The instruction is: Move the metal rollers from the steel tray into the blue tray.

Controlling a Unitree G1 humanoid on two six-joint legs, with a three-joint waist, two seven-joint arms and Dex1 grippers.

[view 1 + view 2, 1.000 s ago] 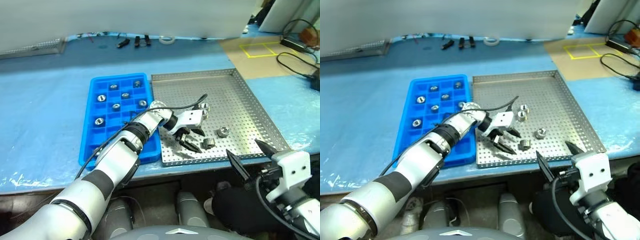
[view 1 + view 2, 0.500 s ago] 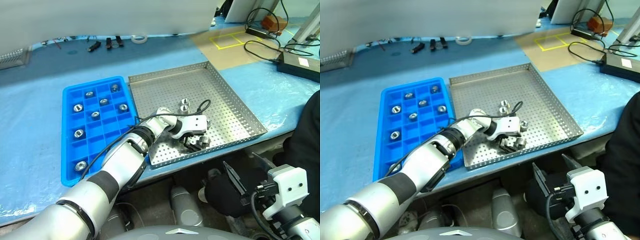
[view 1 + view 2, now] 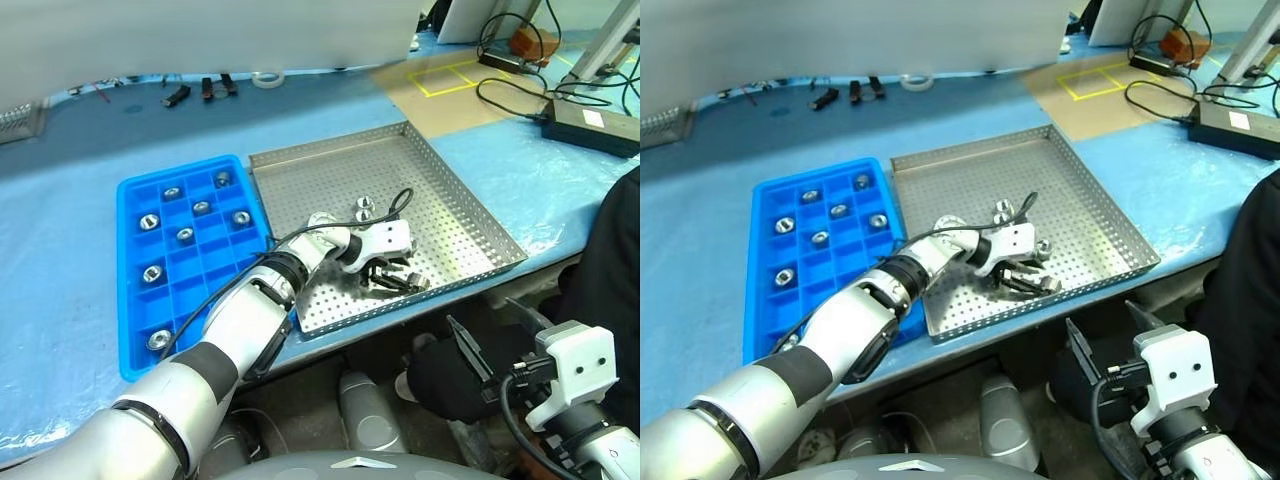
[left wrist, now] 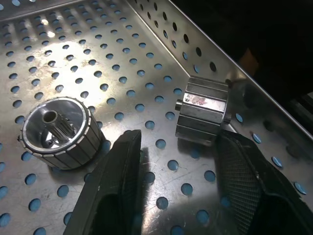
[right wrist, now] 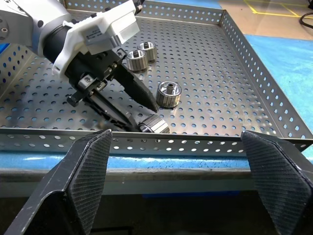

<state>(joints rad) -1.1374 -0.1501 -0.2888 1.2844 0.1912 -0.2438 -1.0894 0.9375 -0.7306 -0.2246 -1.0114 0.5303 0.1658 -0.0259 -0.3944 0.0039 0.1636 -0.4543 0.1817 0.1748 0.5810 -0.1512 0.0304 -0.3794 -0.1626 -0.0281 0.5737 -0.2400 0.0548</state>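
Note:
The roller on its side is close to the steel tray's front rim and crowds my finger. My left gripper needs to back away and take the upright roller [image 4: 61, 133] first.
Low in the steel tray [image 3: 420, 190], close to its front rim, my left gripper [image 3: 400, 278] is open. One metal roller [image 4: 201, 110] lies on its side between the fingertips, against one finger [image 4: 244, 166]. A second roller [image 4: 56, 132] stands upright just outside the other finger [image 4: 117, 181]. Further back in the tray sit two more rollers [image 3: 363, 207]. Left of the steel tray, the blue tray [image 3: 215, 270] holds several rollers [image 3: 148, 222] in separate compartments. My right gripper [image 3: 497, 330] hangs wide open and empty in front of the table's front edge, higher than the table top.
Small tools [image 3: 175, 95] and a tape roll [image 3: 265, 77] lie along the table's far side. A yellow-taped square [image 3: 445, 75], cables and a black power box [image 3: 590, 115] are at the back right. A dark mass [image 3: 615, 260] stands at the right edge.
The whole view has swung to the right. My left gripper has pushed towards the front-right rollers and its fingers have drawn closer together. The right gripper has moved a little and stayed open.

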